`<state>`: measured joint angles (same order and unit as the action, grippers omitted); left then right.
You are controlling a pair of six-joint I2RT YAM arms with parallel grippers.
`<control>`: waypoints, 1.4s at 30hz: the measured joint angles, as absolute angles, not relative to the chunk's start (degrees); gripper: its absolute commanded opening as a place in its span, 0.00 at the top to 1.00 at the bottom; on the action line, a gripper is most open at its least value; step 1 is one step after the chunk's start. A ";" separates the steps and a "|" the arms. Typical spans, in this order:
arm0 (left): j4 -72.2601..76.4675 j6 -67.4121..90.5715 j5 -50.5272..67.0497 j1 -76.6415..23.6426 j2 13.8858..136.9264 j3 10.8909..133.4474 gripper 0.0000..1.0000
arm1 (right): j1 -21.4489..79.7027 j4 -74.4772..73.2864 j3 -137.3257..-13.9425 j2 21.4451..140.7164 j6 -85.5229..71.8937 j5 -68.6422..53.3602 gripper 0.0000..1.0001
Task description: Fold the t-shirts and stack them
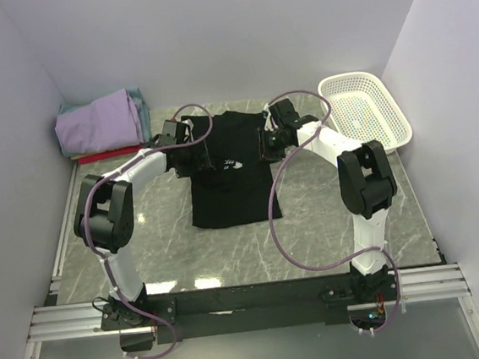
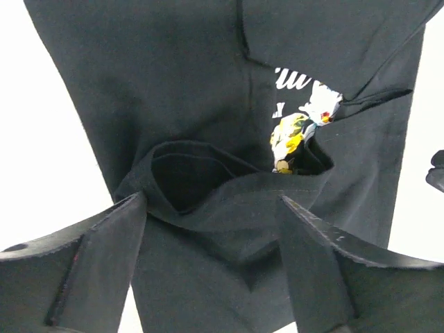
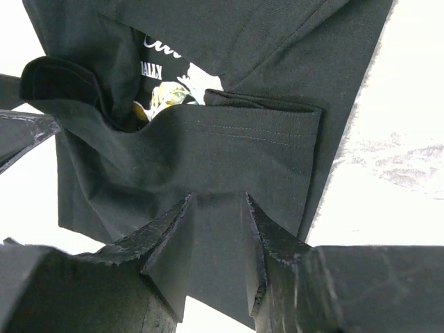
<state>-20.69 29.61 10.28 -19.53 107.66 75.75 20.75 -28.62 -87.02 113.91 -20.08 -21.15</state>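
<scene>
The black t-shirt's folded-up bottom hem is bunched up and gaping, so next my left gripper pinches its outer corner [image 2: 133, 182] and pulls it flat to the side edge of the t-shirt.
The black t-shirt [image 1: 226, 176] lies spread on the marble table, its rose print [image 1: 231, 163] partly showing. Both sleeves are folded inward over the chest. My left gripper [image 1: 206, 155] is over the shirt's left edge, near the middle of its length. In the left wrist view it [image 2: 211, 201] is wide open, with a bunched fold of black cloth [image 2: 208, 187] between the fingers. My right gripper [image 1: 262, 148] is over the shirt's right side, about halfway down. In the right wrist view it [image 3: 218, 198] stands slightly open, the folded sleeve [image 3: 229, 139] just ahead of its tips. The lavender [image 1: 98, 121], teal [image 1: 136, 96] and red [image 1: 106, 156] folded shirts are stacked at back left.
A white mesh basket [image 1: 364, 108] stands at the back right by the right arm. White walls close in on the left, back and right. Purple cables loop from both arms over the table [image 1: 312, 223].
</scene>
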 measured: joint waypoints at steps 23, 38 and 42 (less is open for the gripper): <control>-18.72 28.95 7.99 -19.53 108.81 75.72 0.19 | 20.75 -27.88 -84.82 113.91 -20.08 -21.52 0.60; -18.46 27.09 2.04 -19.53 104.84 73.87 0.28 | 20.75 -27.00 -83.96 113.91 -20.08 -22.48 0.59; -18.09 26.65 1.96 -19.53 105.10 72.73 0.42 | 20.75 -27.03 -83.96 113.91 -20.05 -22.55 0.59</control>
